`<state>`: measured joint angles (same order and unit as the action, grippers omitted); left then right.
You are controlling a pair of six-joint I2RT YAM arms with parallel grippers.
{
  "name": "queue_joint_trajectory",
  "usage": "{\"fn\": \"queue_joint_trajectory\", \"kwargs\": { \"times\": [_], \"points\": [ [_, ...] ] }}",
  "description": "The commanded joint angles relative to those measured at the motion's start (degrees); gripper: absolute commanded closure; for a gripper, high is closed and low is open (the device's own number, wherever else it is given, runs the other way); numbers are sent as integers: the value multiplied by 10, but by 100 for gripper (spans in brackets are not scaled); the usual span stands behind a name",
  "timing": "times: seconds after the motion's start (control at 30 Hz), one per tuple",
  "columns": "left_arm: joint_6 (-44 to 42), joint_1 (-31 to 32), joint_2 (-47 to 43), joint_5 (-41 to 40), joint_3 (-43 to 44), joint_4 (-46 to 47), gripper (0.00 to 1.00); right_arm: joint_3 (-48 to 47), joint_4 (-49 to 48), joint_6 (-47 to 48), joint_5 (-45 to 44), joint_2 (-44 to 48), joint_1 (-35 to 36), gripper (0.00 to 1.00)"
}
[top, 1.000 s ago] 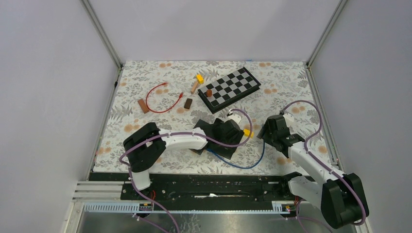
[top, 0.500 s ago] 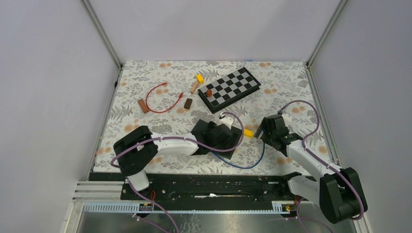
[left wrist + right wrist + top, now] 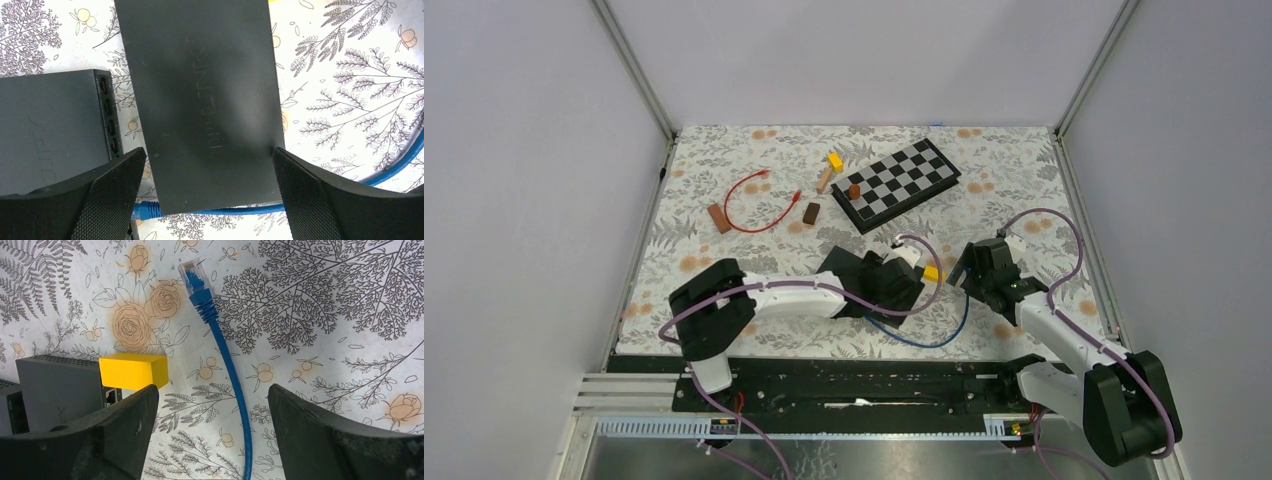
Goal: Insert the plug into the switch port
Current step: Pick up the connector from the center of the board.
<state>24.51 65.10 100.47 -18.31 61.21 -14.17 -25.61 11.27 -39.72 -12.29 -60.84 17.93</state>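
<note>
The blue cable is between my right gripper's fingers well behind the blue plug, so next I move forward and pinch the cable (image 3: 214, 326) just behind the plug before I insert it.
My left gripper (image 3: 209, 150) is open, its jaws standing on either side of a black switch (image 3: 200, 90) that lies flat on the flowered cloth. A second black switch (image 3: 50, 125) lies to its left, its row of ports (image 3: 107, 117) facing the first. One blue plug (image 3: 147, 210) pokes out from under the near end of the middle switch. My right gripper (image 3: 212, 387) is open over the blue cable (image 3: 235, 385), which ends ahead in the other blue plug (image 3: 195, 277). A yellow block (image 3: 132, 371) rests against a switch corner, beside a port (image 3: 111, 396).
In the top view a chessboard (image 3: 896, 183) with a small piece on it lies at the back. A red wire (image 3: 754, 205), brown blocks (image 3: 718, 218) and a yellow piece (image 3: 835, 160) lie at the back left. The blue cable (image 3: 939, 340) loops toward the near edge.
The right gripper's jaws have opened wider. The left wrist swung left over the switches and came back to the right.
</note>
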Motion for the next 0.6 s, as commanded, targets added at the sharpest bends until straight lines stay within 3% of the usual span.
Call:
{"fn": "queue_joint_trajectory", "kwargs": {
  "times": [0.0, 0.1, 0.47, 0.57],
  "points": [
    [-20, 25, 20, -59, 50, -67, 1, 1, -7, 0, 0, 14, -2, 13],
    [-18, 38, 30, -65, 54, -67, 1, 0, -5, -3, -7, 12, -2, 13],
    [19, 72, 94, -107, 64, -90, 2, 1, -5, -7, -14, 5, -3, 32],
    [26, 71, 92, -127, 50, -97, 7, 0, -5, -6, -14, 1, -3, 35]
  ]
}}
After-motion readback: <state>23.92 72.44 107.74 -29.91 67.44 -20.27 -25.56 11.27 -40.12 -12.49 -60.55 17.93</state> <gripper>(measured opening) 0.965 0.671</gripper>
